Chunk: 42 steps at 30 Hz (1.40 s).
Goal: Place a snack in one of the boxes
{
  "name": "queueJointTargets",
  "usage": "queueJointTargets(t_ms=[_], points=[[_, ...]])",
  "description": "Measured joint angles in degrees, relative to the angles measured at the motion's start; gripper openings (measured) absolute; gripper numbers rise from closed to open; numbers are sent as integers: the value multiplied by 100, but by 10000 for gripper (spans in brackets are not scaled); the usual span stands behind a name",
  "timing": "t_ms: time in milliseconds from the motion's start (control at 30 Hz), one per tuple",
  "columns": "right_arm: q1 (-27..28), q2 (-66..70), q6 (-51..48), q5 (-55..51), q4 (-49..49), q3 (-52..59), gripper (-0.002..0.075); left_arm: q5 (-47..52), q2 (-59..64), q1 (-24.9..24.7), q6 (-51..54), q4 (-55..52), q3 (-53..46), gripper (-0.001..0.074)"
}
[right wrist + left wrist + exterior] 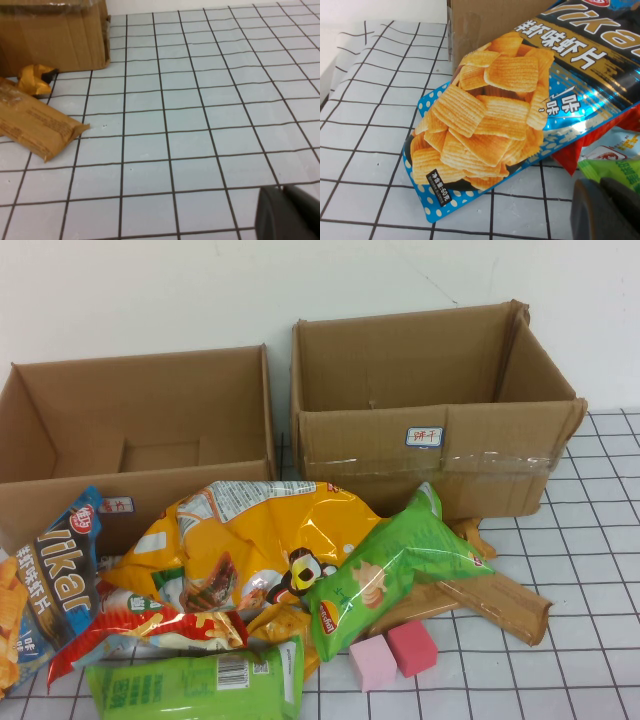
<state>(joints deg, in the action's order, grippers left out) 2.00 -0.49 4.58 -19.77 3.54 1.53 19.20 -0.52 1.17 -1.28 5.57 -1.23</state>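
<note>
My left gripper is to take hold next of the dark blue chip bag by its middle, at the end of the lettering [67, 602] [587, 62] beside the red bag.
The dark blue "Vikar" chip bag [50, 585] lies at the left front of the snack pile, leaning against the lower brown box [40, 505], which has a small white label. In the left wrist view the bag [490, 115] fills the middle, its pictured orange chips facing up, with the box corner [490, 25] behind it. My left gripper [602, 184] hovers low beside the bag's bottom end, fingers together and empty. My right gripper [285, 190] is over bare gridded table to the right, fingers together and empty. Neither gripper shows in the high view.
The taller taped box [430, 455] stands at the back right. The pile holds a big yellow bag [250, 540], a green bag [390, 565], a red bag [150, 630], a flat green bag [195, 685], a brown packet [500, 600] and two pink blocks [393, 653].
</note>
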Motion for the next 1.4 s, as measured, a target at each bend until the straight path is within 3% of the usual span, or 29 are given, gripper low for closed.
queueJointTargets(t_ms=[800, 967, 1067, 1167, 1300, 1400], points=[[0, 0, 0, 0, 0, 0, -1, 0, 0, 0, 0, 134, 0, -1], [0, 0, 120, -23, -1256, 0, -1, -144, 0, 0, -745, 2919, -27, -1], [0, 0, 444, -86, -3005, 11, -1, -264, 0, 0, -918, 4299, -27, -1], [0, 0, 541, -100, -4344, 10, -1, -534, 0, 0, -894, 4767, -27, -1], [0, 0, 339, -100, -4750, 10, -1, -929, 0, 0, -722, 5194, -27, -1], [0, 0, 118, -112, -4819, 10, -1, -857, 0, 0, 256, 5282, 16, -1]])
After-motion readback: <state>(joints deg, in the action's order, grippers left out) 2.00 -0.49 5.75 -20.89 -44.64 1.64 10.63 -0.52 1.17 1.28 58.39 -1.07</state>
